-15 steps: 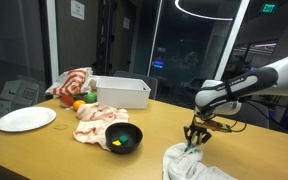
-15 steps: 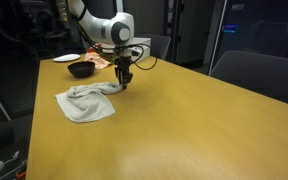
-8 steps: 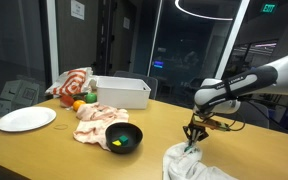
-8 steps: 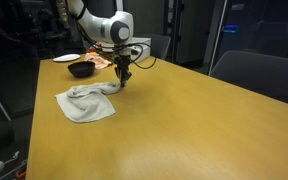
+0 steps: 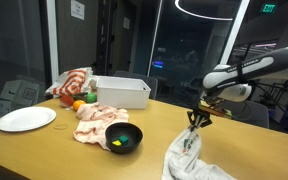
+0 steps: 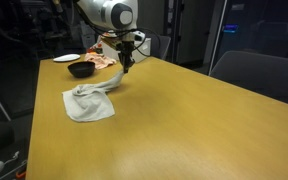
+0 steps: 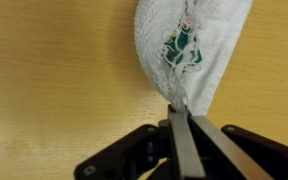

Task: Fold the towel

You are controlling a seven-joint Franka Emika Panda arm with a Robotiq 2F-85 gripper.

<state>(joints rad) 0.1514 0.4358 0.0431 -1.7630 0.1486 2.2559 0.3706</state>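
Observation:
My gripper is to let go of the white towel's lifted corner at the towel's flat edge (image 5: 217, 166), on the side away from the black bowl.
A white towel (image 5: 189, 160) lies crumpled on the wooden table, also seen in an exterior view (image 6: 89, 101). My gripper (image 5: 197, 120) is shut on one corner of the towel and holds it lifted above the table, so the cloth hangs down from the jaws (image 6: 121, 70). In the wrist view the jaws (image 7: 181, 112) pinch the towel (image 7: 189, 40), which shows a small green print.
A black bowl (image 5: 123, 138), a pink-white cloth (image 5: 97, 117), a white plate (image 5: 26, 119), a white bin (image 5: 121, 92), a striped bag (image 5: 72, 82) and an orange fruit (image 5: 79, 105) lie toward one end of the table. The bowl also shows in an exterior view (image 6: 81, 68).
My gripper has risen with the towel corner in it, pulling the cloth up off the table into a hanging strip.

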